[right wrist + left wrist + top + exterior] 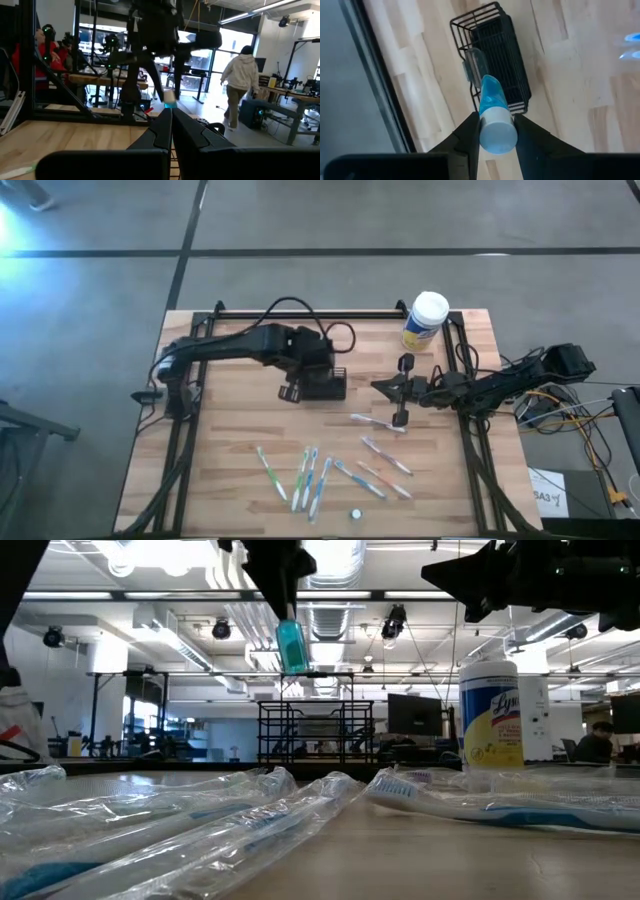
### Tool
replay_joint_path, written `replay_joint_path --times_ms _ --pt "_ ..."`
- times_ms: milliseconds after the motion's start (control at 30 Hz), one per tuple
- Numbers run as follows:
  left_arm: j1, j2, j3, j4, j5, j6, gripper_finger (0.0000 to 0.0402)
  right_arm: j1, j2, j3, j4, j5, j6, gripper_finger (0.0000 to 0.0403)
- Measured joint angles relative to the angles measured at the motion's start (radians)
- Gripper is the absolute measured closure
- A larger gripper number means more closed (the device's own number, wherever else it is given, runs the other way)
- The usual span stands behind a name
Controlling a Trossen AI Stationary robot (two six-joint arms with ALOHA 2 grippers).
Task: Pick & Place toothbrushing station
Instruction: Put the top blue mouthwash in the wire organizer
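My left gripper is going to release the blue mouthwash bottle inside the black wire-mesh caddy [319, 387] [502, 74], next to the clear plastic cup.
The toothbrushing station, a small black wire-mesh caddy [330, 388] [497, 60] [318, 730], stands on the wooden table near its middle. My left gripper [292, 388] [496, 120] hangs just above the caddy's left end, shut on a blue mouthwash bottle with a white cap [492, 100] [291, 645]. My right gripper [382, 385] [171, 117] waits shut and empty to the right of the caddy, pointing toward it, roughly level. My left gripper pinches the blue mouthwash bottle at its white cap end [497, 127] between the two fingers [470, 135]. The fingers come from above, pointing steeply down, with the bottle lying along them. The bottle hangs below the fingers, its clear flat end [475, 65] lowest, lifted clear over the caddy.
A yellow canister with a white lid [425, 320] [490, 715] stands at the far right. Several wrapped toothbrushes [310, 475] [200, 830] lie across the near half of the table, one [378, 421] below my right gripper. A small white round thing [355, 513] lies at the front edge.
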Motion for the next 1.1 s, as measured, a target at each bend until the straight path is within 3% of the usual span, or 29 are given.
replay_joint_path --times_ms 467,867,1100 --pt "0.01 0.134 0.042 0.026 0.008 0.143 0.0306 0.0 0.0 0.0 -0.001 0.0 -0.004 0.0394" --pt "0.012 0.17 0.039 0.046 0.017 0.212 0.0306 0.0 0.0 0.0 0.0 0.0 -0.003 0.0394" --pt "0.025 0.17 0.034 0.08 0.093 0.219 0.0306 0.0 0.0 0.0 0.0 0.0 -0.003 0.0394"
